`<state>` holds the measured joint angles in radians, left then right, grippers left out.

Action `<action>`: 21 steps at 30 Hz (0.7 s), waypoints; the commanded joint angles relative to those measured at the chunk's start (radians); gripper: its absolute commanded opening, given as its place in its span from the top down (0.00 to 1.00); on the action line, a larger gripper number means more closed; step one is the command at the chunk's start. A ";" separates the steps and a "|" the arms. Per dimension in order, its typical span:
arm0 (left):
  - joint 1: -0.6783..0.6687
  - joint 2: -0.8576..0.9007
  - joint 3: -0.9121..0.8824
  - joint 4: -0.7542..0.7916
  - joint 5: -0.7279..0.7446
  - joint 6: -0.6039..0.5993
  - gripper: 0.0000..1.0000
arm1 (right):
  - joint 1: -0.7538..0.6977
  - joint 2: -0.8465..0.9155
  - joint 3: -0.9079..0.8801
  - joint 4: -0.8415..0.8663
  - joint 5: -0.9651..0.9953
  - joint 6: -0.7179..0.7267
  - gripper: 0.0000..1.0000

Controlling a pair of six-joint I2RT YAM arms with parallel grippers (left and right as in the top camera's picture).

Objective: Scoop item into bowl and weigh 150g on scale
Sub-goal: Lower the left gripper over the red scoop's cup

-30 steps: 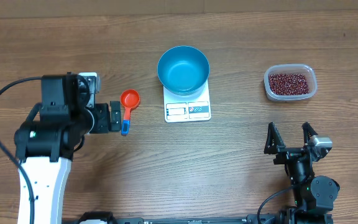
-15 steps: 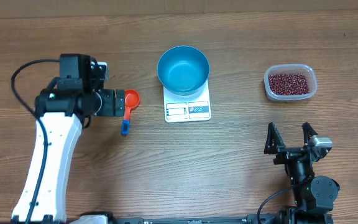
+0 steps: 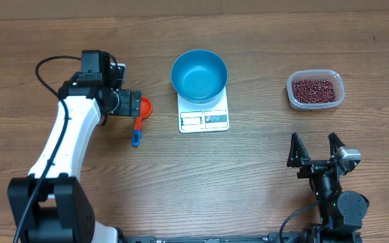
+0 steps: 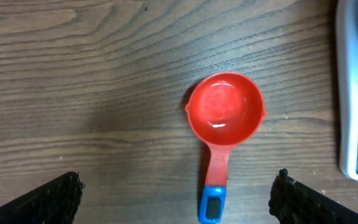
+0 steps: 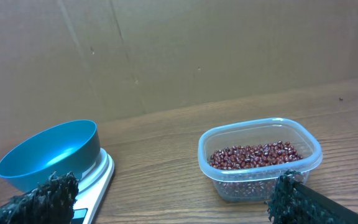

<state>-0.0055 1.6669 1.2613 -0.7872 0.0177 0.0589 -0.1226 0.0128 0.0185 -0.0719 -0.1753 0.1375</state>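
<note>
Next, my left gripper grips the red scoop's rim [image 3: 140, 108] [image 4: 189, 109] on the side of the scoop's cup that is farthest from the white scale.
The blue bowl [image 3: 199, 74] stands empty on the white scale [image 3: 204, 119] at mid-table. Red-brown beans [image 3: 314, 90] fill a clear tub at the right. A red scoop [image 3: 139, 116] with a blue handle tip lies left of the scale. My left gripper [image 3: 127, 105] hovers over it, open. In the left wrist view the scoop [image 4: 225, 115] lies empty between and ahead of the wide-apart fingers of the left gripper [image 4: 176, 190]. My right gripper [image 3: 314, 150] rests open near the front edge. Its own view faces the bowl [image 5: 51, 155] and beans [image 5: 253, 155] past the right gripper [image 5: 173, 190].
The clear tub [image 3: 337, 101] sits about a hand's width behind the right gripper. The scale's edge [image 4: 356, 93] shows at the right of the left wrist view. A cardboard wall [image 5: 179, 50] backs the table. A black cable [image 3: 46, 64] loops off the left arm.
My left arm has swung toward the back and slightly right, bringing its gripper from beside the scoop's handle to over the scoop's cup. The right arm has not moved.
</note>
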 commanded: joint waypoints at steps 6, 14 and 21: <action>0.005 0.113 0.024 0.045 -0.010 0.016 0.00 | 0.005 -0.010 -0.011 0.002 0.010 0.005 0.00; 0.005 0.183 0.024 0.084 -0.011 0.016 0.00 | 0.005 -0.010 -0.011 0.002 0.010 0.005 0.00; 0.005 0.213 0.023 0.121 -0.010 0.016 0.01 | 0.005 -0.010 -0.011 0.002 0.010 0.005 0.00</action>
<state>-0.0055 1.8637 1.2633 -0.6785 0.0174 0.0593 -0.1226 0.0128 0.0185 -0.0727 -0.1757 0.1379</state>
